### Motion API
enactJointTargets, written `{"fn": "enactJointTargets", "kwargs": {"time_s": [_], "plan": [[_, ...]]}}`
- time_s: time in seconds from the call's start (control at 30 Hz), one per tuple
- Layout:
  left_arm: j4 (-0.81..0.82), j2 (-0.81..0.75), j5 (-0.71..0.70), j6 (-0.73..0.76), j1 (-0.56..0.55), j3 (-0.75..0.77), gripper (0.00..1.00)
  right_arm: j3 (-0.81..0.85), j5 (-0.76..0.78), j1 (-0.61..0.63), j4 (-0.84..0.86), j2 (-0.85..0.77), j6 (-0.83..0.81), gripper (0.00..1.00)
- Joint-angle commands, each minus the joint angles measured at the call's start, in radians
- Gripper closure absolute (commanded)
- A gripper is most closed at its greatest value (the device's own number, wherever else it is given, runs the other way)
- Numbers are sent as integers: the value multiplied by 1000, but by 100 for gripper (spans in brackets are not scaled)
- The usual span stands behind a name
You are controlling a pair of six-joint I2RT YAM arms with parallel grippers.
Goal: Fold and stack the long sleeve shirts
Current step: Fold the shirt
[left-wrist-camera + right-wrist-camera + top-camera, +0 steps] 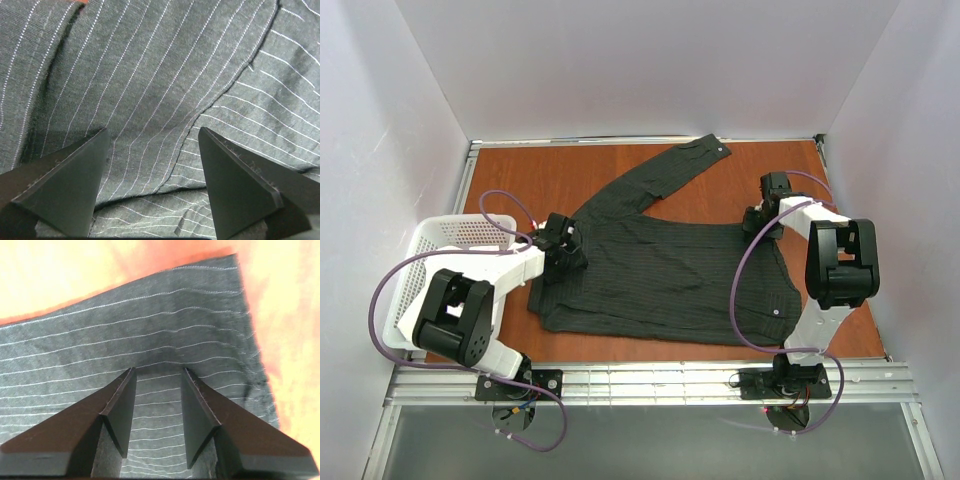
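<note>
Next, my left gripper closes its fingers on the back corner (pixel 577 214) of the long sleeve shirt, at the base of the sleeve on the side of the white basket.
One long sleeve shirt (pixel 660 285), dark charcoal with fine pale pinstripes, lies spread flat on the reddish-brown table (pixel 540 180). A sleeve (pixel 660 175) runs up toward the back, and its cuff is near the far edge. My left gripper (pixel 563 245) is low over the shirt's left side. In the left wrist view it (pixel 153 131) is open wide above a fabric edge (pixel 220 95) with nothing between the fingers. My right gripper (pixel 760 215) is at the shirt's back right corner. In the right wrist view it (pixel 158 370) stands narrowly open, tips pressed onto the cloth (pixel 150 325).
A white perforated basket (pixel 430 250) stands at the table's left edge beside the left arm. White walls close off the back and both sides. Bare table (pixel 75 275) shows beyond the shirt's corner. A metal rail (pixel 650 385) runs along the near edge.
</note>
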Motion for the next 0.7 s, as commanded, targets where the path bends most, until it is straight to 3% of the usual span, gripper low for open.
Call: {"fn": "enactJointTargets", "kwargs": {"time_s": [0.0, 0.17, 0.37, 0.47, 0.67], "plan": [[-65, -19, -13, -16, 10, -26, 30, -9, 10, -38, 28, 0, 20, 66], [-108, -67, -36, -7, 13, 16, 30, 21, 31, -66, 19, -31, 14, 65], [-74, -67, -101, 83, 13, 213, 27, 78, 5, -69, -18, -83, 13, 62], [-51, 8, -136, 129, 30, 319, 26, 124, -4, -115, -37, -95, 9, 59], [-56, 272, -139, 232, 82, 499, 27, 201, -5, -163, -77, -85, -14, 42]]}}
